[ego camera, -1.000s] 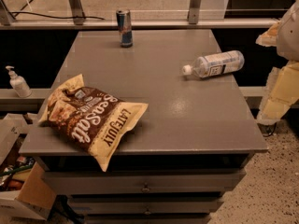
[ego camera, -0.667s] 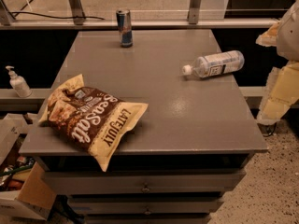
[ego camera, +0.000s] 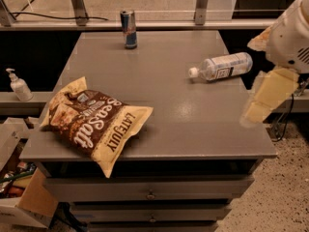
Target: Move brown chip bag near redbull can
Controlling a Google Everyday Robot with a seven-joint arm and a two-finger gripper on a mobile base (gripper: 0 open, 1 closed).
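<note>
My gripper is going to close on the corner (ego camera: 143, 111) of the brown chip bag that is nearest to the clear plastic bottle.
The brown chip bag (ego camera: 94, 121) lies flat at the table's front left corner, its lower end hanging over the front edge. The redbull can (ego camera: 128, 29) stands upright at the table's far edge, left of centre, well apart from the bag. My gripper (ego camera: 268, 96) hangs as a cream-coloured shape off the table's right edge, below the white arm (ego camera: 291, 30), far from both bag and can and holding nothing that I can see.
A clear plastic bottle with a white cap (ego camera: 221, 66) lies on its side at the table's right. The grey table (ego camera: 193, 124) has drawers below. A soap dispenser (ego camera: 18, 85) stands on a ledge at left. A cardboard box (ego camera: 24, 197) sits on the floor at lower left.
My gripper has shifted a little to the left, toward the table's right edge. The bag, can and bottle have not moved.
</note>
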